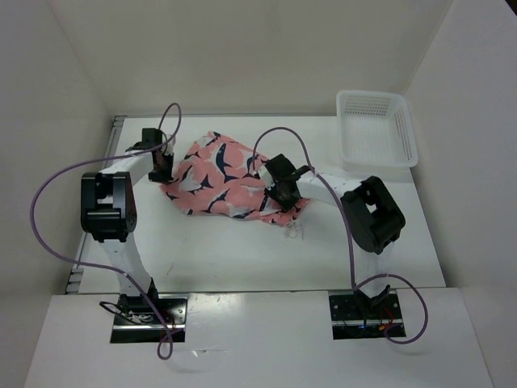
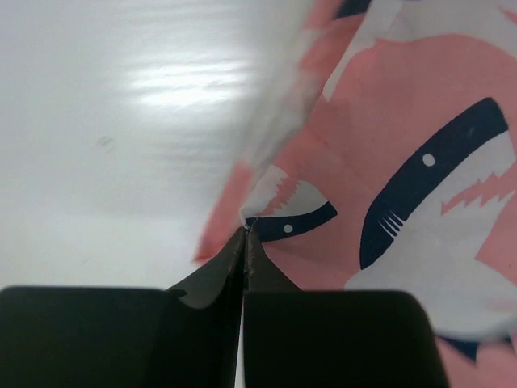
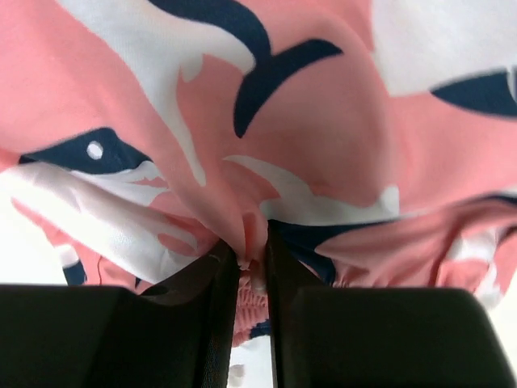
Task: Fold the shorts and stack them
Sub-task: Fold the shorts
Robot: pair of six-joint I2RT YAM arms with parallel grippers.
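Note:
The crumpled shorts have only a thin edge pinched in my left fingers, so next my left gripper opens and takes more of the shorts' corner (image 2: 284,220) before stretching them.
The salmon-pink shorts (image 1: 222,178) with navy-and-white shark prints lie crumpled in the middle of the white table (image 1: 242,255). My left gripper (image 1: 165,168) is at their left edge. In the left wrist view its jaws (image 2: 245,233) are pressed together, with a thin corner of the shorts (image 2: 404,162) pinched at the very tips. My right gripper (image 1: 272,194) sits on the right part of the cloth. In the right wrist view it (image 3: 252,249) is shut on a bunched fold of the shorts (image 3: 323,121), and a gathered waistband shows between the fingers.
A white plastic mesh basket (image 1: 376,129) stands at the table's back right corner. White walls close in the table on the left, back and right. Purple cables loop from both arms. A white drawstring end (image 1: 293,233) trails near the shorts' front right.

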